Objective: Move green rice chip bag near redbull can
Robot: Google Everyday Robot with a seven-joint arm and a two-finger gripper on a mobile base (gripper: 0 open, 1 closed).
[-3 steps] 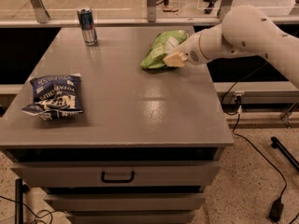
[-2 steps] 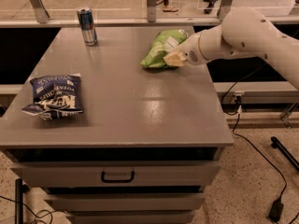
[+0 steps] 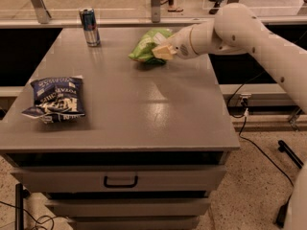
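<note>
The green rice chip bag, held over the table's far middle, will be let go by my gripper on the table (image 3: 117, 38) next to the redbull can, on the side of my arm.
The green rice chip bag (image 3: 147, 45) is a crinkled lime-green bag held over the far middle of the grey table (image 3: 129, 104). My gripper (image 3: 161, 52) reaches in from the right and is shut on the bag's right side. The redbull can (image 3: 89, 27), slim, blue and silver, stands upright at the table's far left, some way to the left of the bag.
A dark blue-and-white chip bag (image 3: 55, 97) lies near the table's left edge. The table has drawers with a handle (image 3: 120, 181) below the front edge. My white arm (image 3: 254, 37) crosses the table's right side. Cables lie on the floor at right.
The gripper has carried the green bag a little to the left, toward the can. The can and the blue bag have not moved.
</note>
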